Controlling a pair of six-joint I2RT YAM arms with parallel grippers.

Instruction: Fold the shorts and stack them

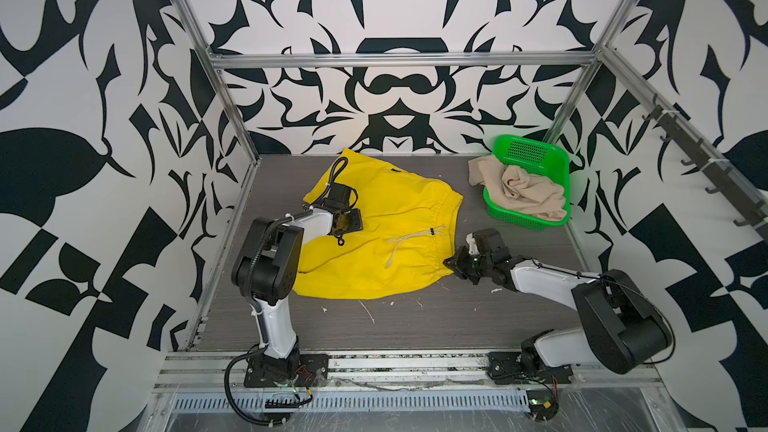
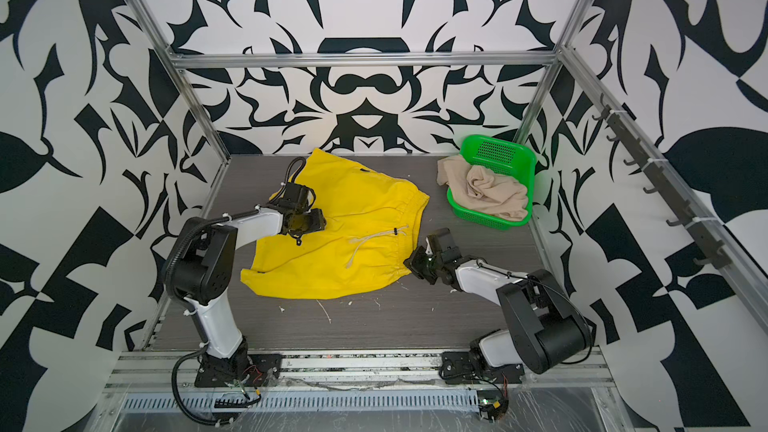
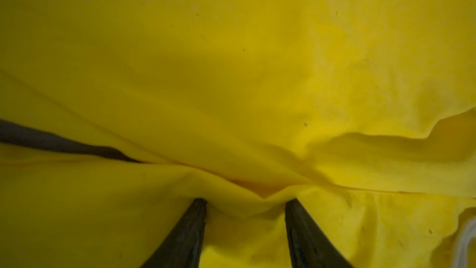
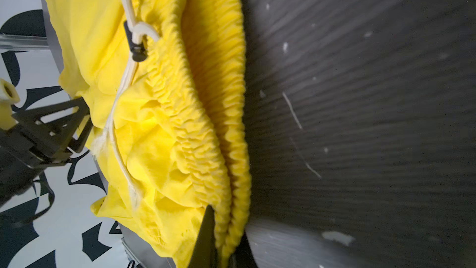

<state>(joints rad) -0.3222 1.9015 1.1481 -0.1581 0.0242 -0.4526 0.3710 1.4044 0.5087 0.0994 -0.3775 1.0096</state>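
Observation:
The near corner of the near leg's hem (image 1: 296,292) on the yellow shorts is the next place my left gripper should go to and close.
The yellow shorts (image 1: 374,251) (image 2: 332,255) lie spread on the dark table, waistband toward the right, white drawstring (image 1: 409,239) on top. My left gripper (image 1: 347,222) (image 3: 246,201) points down on the shorts' left part. Its fingers (image 3: 192,228) stand apart, open, tips pressed into the cloth with a fold bulging between them. My right gripper (image 1: 451,263) (image 4: 226,228) is low at the near end of the waistband and shut on the gathered elastic edge (image 4: 231,150). The beige shorts (image 1: 523,193) (image 2: 490,191) lie crumpled in the basket, one part hanging over its left rim.
The green perforated basket (image 1: 528,147) (image 2: 494,145) stands at the back right corner. Metal frame posts and patterned walls close in the table (image 1: 415,326) on three sides. White scuffs and specks mark the table's front part.

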